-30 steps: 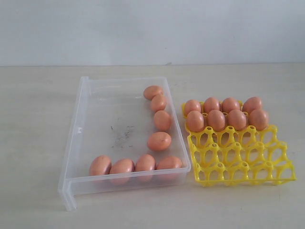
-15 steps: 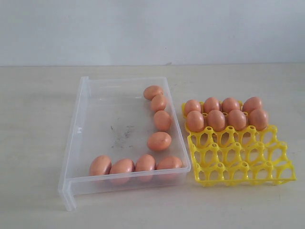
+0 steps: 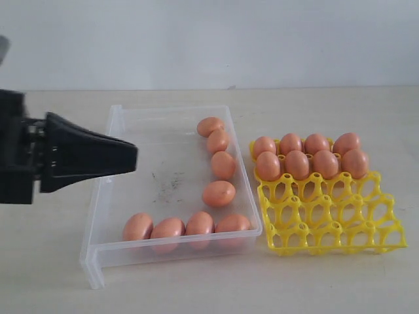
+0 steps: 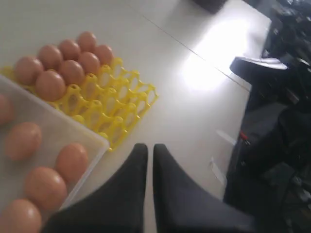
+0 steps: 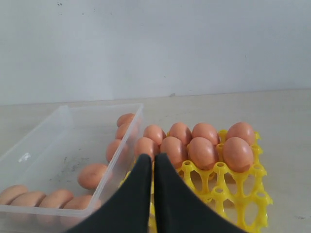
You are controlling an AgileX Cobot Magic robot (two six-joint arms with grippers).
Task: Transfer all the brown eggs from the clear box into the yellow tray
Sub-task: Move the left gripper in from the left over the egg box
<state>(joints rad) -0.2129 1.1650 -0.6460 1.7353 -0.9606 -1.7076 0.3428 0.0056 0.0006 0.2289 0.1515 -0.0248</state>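
The brown egg is just behind the clear box's front corner egg nearest the yellow tray. Next, my left gripper needs to move in over the clear box and open; it's too early to close on the middle of the brown egg (image 3: 218, 193) (image 4: 23, 141).
Several brown eggs (image 3: 218, 193) lie in the clear box (image 3: 163, 131), lined along its right wall and front wall. More brown eggs (image 3: 296, 163) fill the two back rows of the yellow tray (image 3: 334, 222), which sits right of the box. My left gripper (image 3: 134, 159) reaches in from the left over the box's left wall, its black fingers shut and empty. The left wrist view shows the same gripper (image 4: 147, 148) shut, with box eggs (image 4: 72, 160) beside it. My right gripper (image 5: 152, 158) is shut and empty, hanging before the tray (image 5: 243, 189) and box (image 5: 53, 145); the exterior view does not show it.
Box and tray rest on a pale beige tabletop (image 3: 52, 275) with a white wall (image 3: 209, 39) behind. The tray's front three rows of cups stand open. Dark equipment (image 4: 272, 145) stands off the table's edge in the left wrist view.
My left gripper has come into the exterior view from the left and now hangs over the box's left wall. Eggs, box and tray have not moved.
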